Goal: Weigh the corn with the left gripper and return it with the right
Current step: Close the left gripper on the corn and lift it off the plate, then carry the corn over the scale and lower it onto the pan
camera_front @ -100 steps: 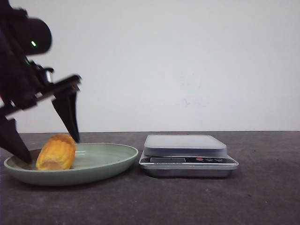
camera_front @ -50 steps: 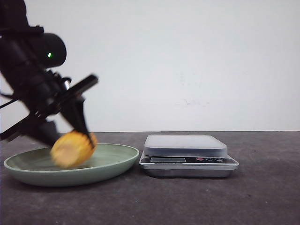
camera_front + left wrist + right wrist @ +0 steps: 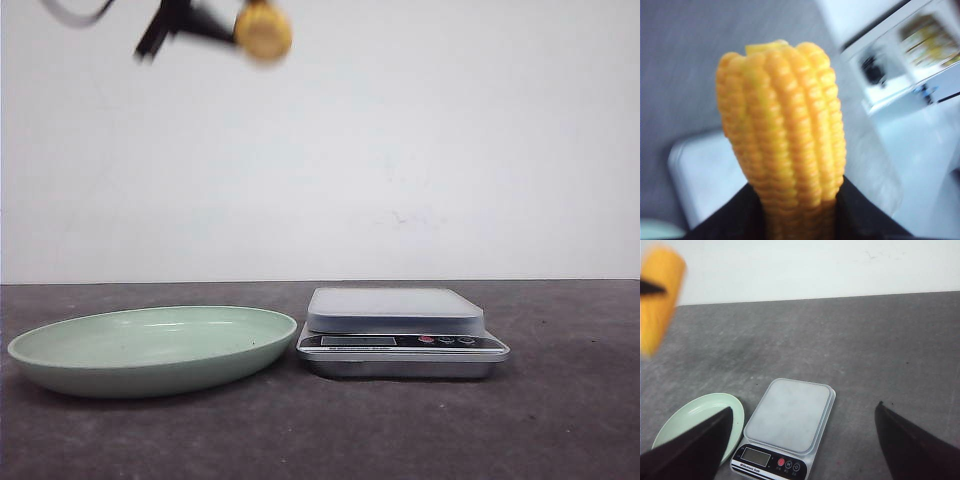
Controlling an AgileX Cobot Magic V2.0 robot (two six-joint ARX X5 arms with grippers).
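Note:
Next, I let go of the corn with my left gripper on the silver scale's platform point(image 3: 353, 299) point(image 3: 724, 176), toward the side near the pale green plate.
The corn point(image 3: 263, 32), a stubby yellow-orange cob, hangs blurred high above the table, over the gap between the plate and the scale. My left gripper point(image 3: 245, 28) is shut on it. In the left wrist view the corn point(image 3: 782, 135) stands between the black fingers point(image 3: 735, 217), its kernel rows filling the middle. My right gripper point(image 3: 804, 406) is open and holds nothing, high above the scale point(image 3: 787, 415). The corn point(image 3: 657, 300) also shows at the edge of the right wrist view.
A pale green plate point(image 3: 150, 375) with nothing in it sits on the dark table at the left. A silver digital scale point(image 3: 395, 312) with nothing on its platform stands just right of it. A white wall closes off the back.
My left gripper closed on the corn in the plate and lifted it fast, up and to the right, to the top of the front view. Nothing is left in the plate.

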